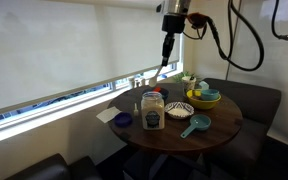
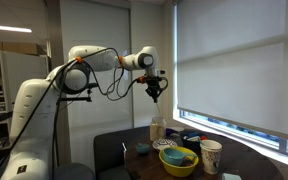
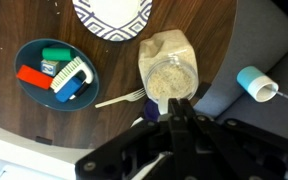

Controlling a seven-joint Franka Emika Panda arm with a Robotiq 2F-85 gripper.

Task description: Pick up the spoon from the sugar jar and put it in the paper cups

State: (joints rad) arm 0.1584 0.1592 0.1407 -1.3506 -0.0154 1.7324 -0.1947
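Note:
My gripper needs to release the pale spoon inside the paper cups (image 1: 190, 82), which are standing just beyond the yellow bowl.
The sugar jar (image 1: 152, 113) stands open on the round wooden table (image 1: 219, 125). It also shows in the other exterior view (image 2: 157, 130), and from above in the wrist view (image 3: 169, 75) with pale granules inside. My gripper (image 1: 166, 52) hangs high above the jar in both exterior views (image 2: 156, 90). In the wrist view its fingers (image 3: 179, 108) are shut, with a thin white strip, seemingly the spoon (image 3: 164, 106), between them. A paper cup stands at the table's far side, beyond the yellow bowl, and shows in both exterior views (image 2: 211, 155).
A white plastic fork (image 3: 119, 98) lies beside the jar. Also on the table are a patterned bowl (image 1: 179, 109), a teal bowl of small items (image 3: 56, 70), a yellow bowl (image 1: 204, 96) and a blue lid (image 1: 123, 120). A light blue cylinder (image 3: 254, 82) lies off the table.

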